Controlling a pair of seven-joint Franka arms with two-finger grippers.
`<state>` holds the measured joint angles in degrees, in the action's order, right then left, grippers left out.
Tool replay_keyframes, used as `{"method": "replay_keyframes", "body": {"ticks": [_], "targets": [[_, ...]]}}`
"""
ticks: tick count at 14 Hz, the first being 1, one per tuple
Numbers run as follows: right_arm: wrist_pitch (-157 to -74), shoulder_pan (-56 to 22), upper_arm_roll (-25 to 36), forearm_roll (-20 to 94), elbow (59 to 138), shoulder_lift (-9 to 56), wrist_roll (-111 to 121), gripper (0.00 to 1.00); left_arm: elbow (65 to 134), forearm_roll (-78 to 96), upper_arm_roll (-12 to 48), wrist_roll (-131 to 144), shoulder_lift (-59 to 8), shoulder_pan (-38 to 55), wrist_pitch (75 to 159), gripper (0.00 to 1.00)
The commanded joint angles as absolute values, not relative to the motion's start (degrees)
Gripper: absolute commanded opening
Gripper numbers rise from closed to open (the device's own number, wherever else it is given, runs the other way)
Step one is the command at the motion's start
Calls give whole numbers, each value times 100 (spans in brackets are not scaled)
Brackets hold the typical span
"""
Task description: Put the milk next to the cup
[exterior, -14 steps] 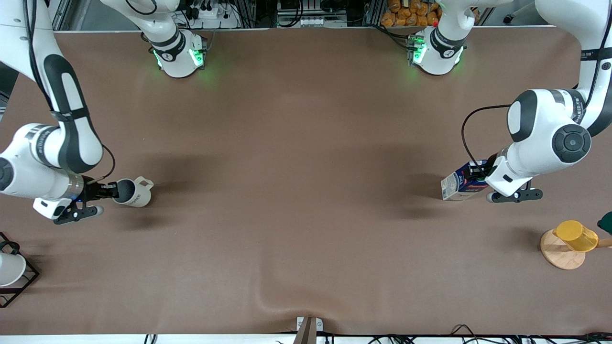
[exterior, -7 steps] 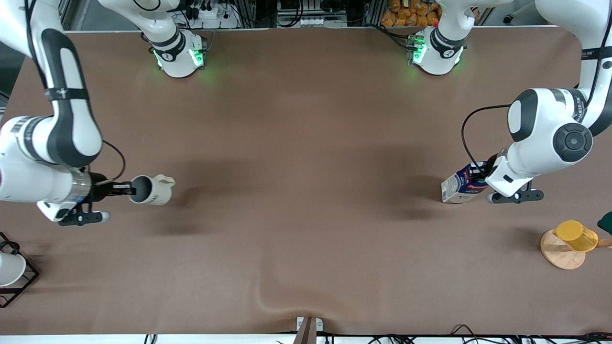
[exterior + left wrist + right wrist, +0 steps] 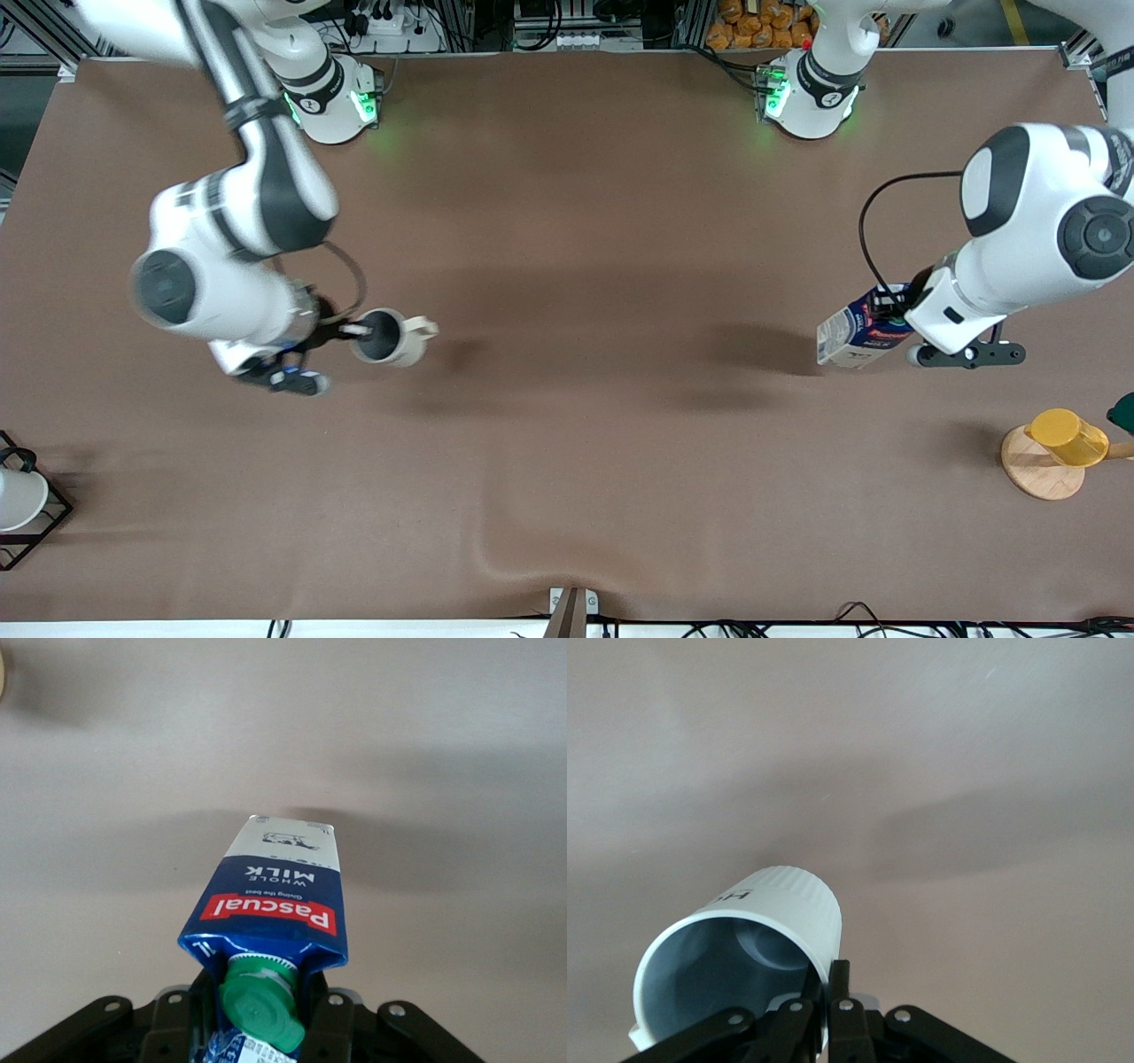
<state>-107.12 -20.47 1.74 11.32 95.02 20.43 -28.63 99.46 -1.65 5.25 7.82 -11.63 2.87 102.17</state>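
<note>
My right gripper is going to let go of the cup, which hangs over the table now, on the bare table roughly midway (image 3: 573,351) between my two grippers.
The cup (image 3: 394,337), a cream mug with a dark grey inside and a loop handle, hangs in my right gripper (image 3: 354,331), which is shut on its rim over the table toward the right arm's end. In the right wrist view the cup (image 3: 744,952) has one finger inside the rim and one outside. The milk (image 3: 859,336), a dark blue carton with a red label and whitish side, is tilted in my left gripper (image 3: 895,312), which is shut on its top. The left wrist view shows its green cap (image 3: 261,1010) between the fingers.
A yellow cup (image 3: 1067,436) sits on a round wooden stand (image 3: 1036,468) near the left arm's end, nearer the front camera than the milk. A white cup (image 3: 18,498) sits in a black wire rack (image 3: 40,527) at the right arm's end.
My right gripper has carried the cup toward the middle of the table, away from the right arm's end. My left gripper has lifted and tilted the milk slightly.
</note>
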Motion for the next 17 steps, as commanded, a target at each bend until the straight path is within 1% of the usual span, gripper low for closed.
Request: {"method": "replay_keyframes", "body": {"ticks": [1,3,5,6,7,9,10,11,13,17], "targets": [[-10862,-2748,255,1230,9519,1951,-4082,0,9782,-299,773,773,-985,264,9853,39],[-11431,-3337,264,1230,9510,2056,-5075,0,9782,-299,922,791,-853,264,9791,39],[-12126,-3751,272,1204,9361,2511,-5824,0,9782,-290,1036,808,-782,255,9738,39],[-12277,-3849,272,1187,9265,2696,-6079,0,9774,-290,1081,817,-782,264,9608,39],[-12348,-3971,272,1160,9081,2855,-6308,0,9773,-290,1116,826,-782,264,9519,39],[-12428,-4200,299,1081,8441,3459,-6905,0,9773,-238,1169,826,-756,255,9457,39],[-12428,-4375,325,837,8133,3776,-7195,0,9773,-229,1169,887,-747,255,9448,39],[-12428,-4447,316,487,8043,3936,-7494,0,9773,-211,1186,1001,-738,264,9422,39],[-12428,-4517,308,255,8051,4016,-7699,0,9773,-211,1414,1247,-747,255,9378,39],[-12436,-4561,308,272,8060,4095,-7752,0,9773,-211,1783,1941,-800,272,9316,39]]}}
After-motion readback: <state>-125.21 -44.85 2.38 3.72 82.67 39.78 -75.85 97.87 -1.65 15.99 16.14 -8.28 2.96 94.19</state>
